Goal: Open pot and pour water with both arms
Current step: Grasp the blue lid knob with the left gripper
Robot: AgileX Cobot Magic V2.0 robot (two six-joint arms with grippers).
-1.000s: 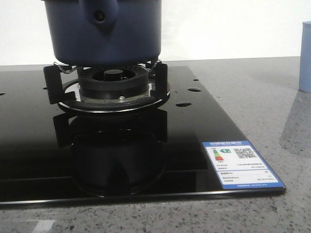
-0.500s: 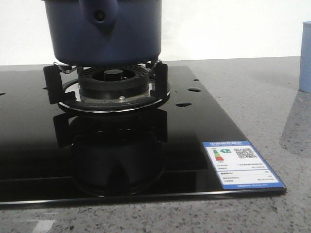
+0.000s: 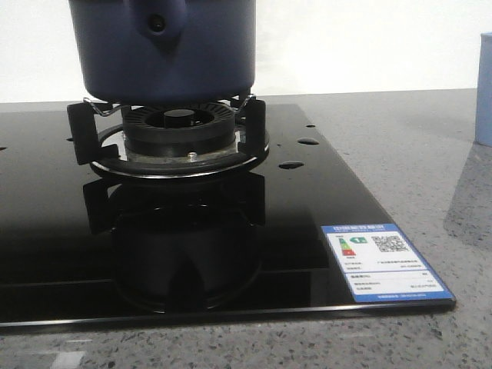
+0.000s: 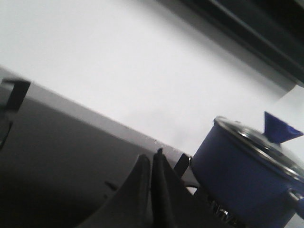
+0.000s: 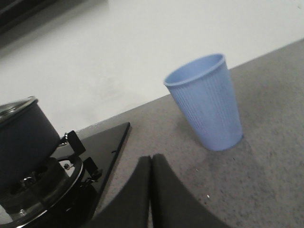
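Note:
The robot's right gripper needs to next go to the pale blue cup on the grey counter and close around its middle [image 3: 485,93] [image 5: 207,108], well below the cup's rim.
The dark navy-blue pot [image 3: 163,48] stands on the burner support [image 3: 171,138] of the black glass hob, its handle lug with a dark hole facing the front camera. In the left wrist view the pot [image 4: 242,183] carries a glass lid [image 4: 259,145] with a blue knob [image 4: 279,129]. My left gripper [image 4: 152,156] is shut and empty, low over the hob, apart from the pot. My right gripper [image 5: 151,159] is shut and empty above the grey counter, between the pot [image 5: 21,142] and a pale blue cup [image 5: 206,102]. Neither gripper shows in the front view.
The black glass hob [image 3: 307,200] has a white and blue energy label [image 3: 383,261] at its front right corner. The pale blue cup [image 3: 483,88] stands on the grey speckled counter at the far right. A white wall runs behind.
The front view has shifted very slightly; the pot, the hob and the cup stay in place.

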